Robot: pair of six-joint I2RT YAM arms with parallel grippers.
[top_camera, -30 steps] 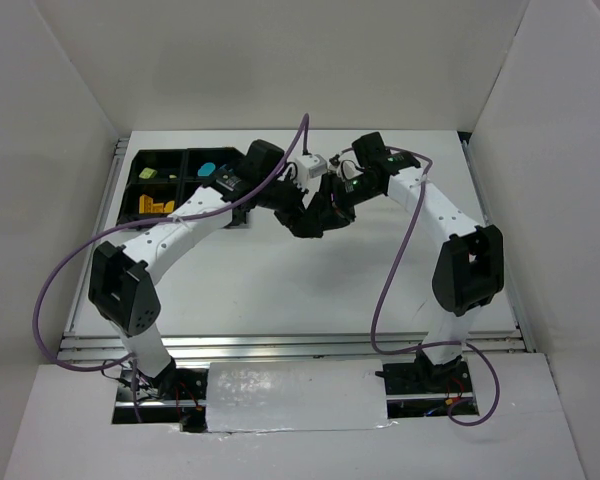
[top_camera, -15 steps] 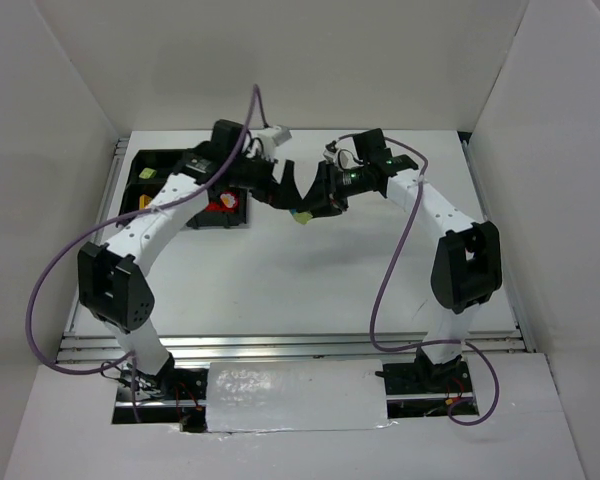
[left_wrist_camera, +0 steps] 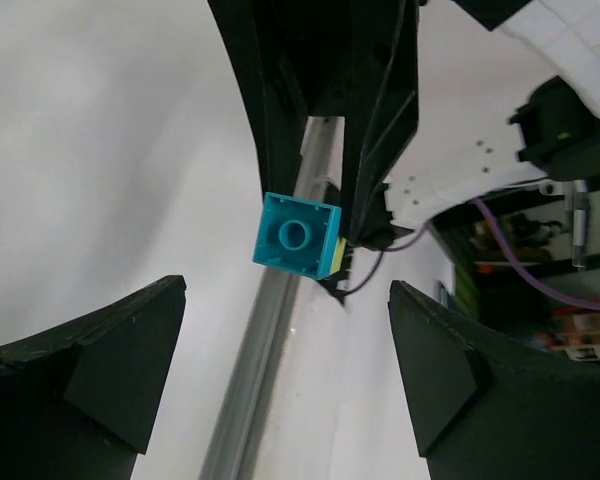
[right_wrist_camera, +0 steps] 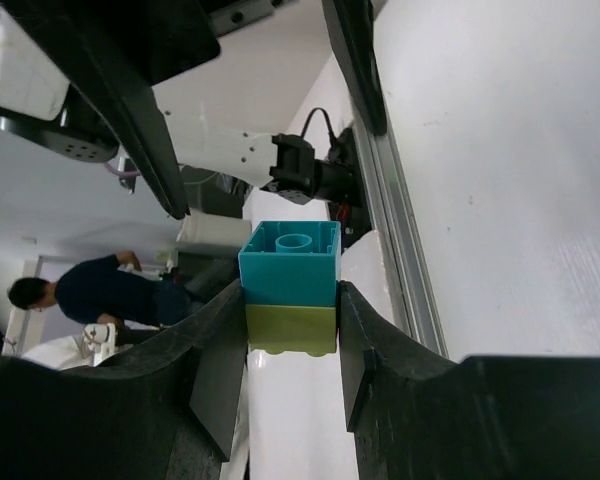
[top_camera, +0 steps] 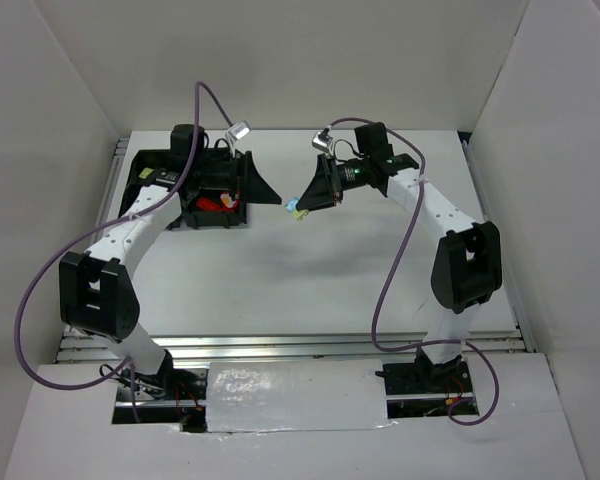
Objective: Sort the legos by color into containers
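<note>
The teal brick is attached to the lime-green one in my right gripper, so I need to grip the teal brick's sides [top_camera: 292, 204] with my left gripper and pull it off.
My right gripper [right_wrist_camera: 290, 325] is shut on a two-coloured lego [right_wrist_camera: 289, 288], a teal brick stacked on a lime-green one, and holds it in the air. From above, this lego [top_camera: 298, 210] hangs over the table, right of the black tray of containers [top_camera: 148, 160]. My left gripper [top_camera: 263, 186] is open and empty at the tray's right edge, facing the brick. In the left wrist view the teal face [left_wrist_camera: 295, 235] floats beyond my spread fingers [left_wrist_camera: 90, 370], apart from them. A red lego [top_camera: 215, 203] lies in a near-right compartment. The left arm hides most of the tray.
White walls close in the table on the left, back and right. Aluminium rails [top_camera: 280, 345] run along the near edge. Purple cables [top_camera: 395, 270] loop from both arms. Both arm bases stand at the near edge.
The two grippers were together on the brick. My left gripper opened, let go and drew back left toward the tray. The right gripper kept the brick and shifted slightly left.
</note>
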